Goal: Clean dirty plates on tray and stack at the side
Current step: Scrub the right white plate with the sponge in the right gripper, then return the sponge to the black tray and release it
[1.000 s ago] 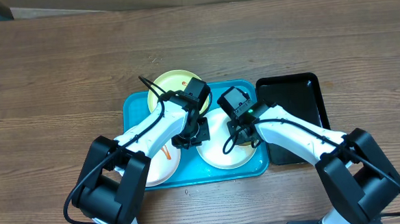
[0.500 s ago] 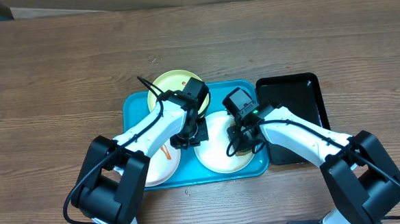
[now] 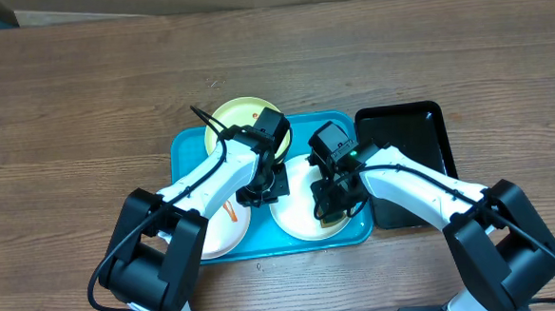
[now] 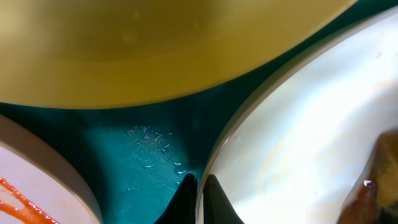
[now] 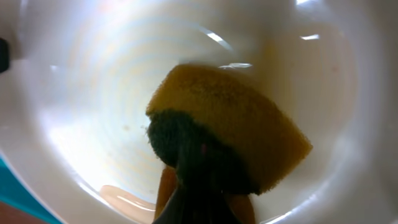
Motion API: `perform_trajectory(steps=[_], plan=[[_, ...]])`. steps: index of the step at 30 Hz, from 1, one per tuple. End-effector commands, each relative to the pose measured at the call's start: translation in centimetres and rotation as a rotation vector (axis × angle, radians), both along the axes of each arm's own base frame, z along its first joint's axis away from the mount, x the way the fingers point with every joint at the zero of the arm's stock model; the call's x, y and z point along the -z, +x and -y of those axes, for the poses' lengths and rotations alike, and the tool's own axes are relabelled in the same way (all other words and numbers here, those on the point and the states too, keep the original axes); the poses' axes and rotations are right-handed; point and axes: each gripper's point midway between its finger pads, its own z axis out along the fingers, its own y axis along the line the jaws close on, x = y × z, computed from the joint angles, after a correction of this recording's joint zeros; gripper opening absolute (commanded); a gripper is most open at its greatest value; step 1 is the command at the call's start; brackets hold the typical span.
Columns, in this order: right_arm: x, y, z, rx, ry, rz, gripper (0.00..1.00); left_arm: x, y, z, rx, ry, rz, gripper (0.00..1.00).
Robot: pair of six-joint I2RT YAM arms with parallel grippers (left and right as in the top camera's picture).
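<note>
The robot's right gripper will set the yellow sponge, now pressed into the white plate, down near the middle of the black tray (image 3: 417, 172).
On the turquoise tray (image 3: 184, 146) lie three plates. The pale yellow-green plate (image 3: 237, 115) is at the back, overlapping the rim. A white plate (image 3: 220, 237) with orange smears is at the front left. My left gripper (image 3: 265, 187) is shut on the left rim of the middle white plate (image 3: 295, 221), its tips (image 4: 198, 186) pinching the edge. My right gripper (image 3: 335, 208) is shut on a yellow sponge (image 5: 239, 127) with a dark scouring side, pressed into that white plate (image 5: 118, 87). The plate looks wet and glossy.
A narrow black tray (image 3: 409, 158) sits just right of the turquoise one. Bare wooden table surrounds both trays. In the left wrist view the yellow-green plate (image 4: 155, 50) and the smeared white plate (image 4: 25, 186) crowd close to the tray floor (image 4: 143, 149).
My right gripper has dragged the sponge across the middle white plate toward its near edge. The left gripper has kept its hold on the rim without moving.
</note>
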Motion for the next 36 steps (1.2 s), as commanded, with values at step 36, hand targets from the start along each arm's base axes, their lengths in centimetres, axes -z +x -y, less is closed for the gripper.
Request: perform_trajectory(steps=[36], plan=[[-8.3, 7.4, 17.6, 0.481, -0.09, 0.007, 0.04, 0.1, 0.6, 0.4, -0.001, -0.019, 0.016, 0.07]])
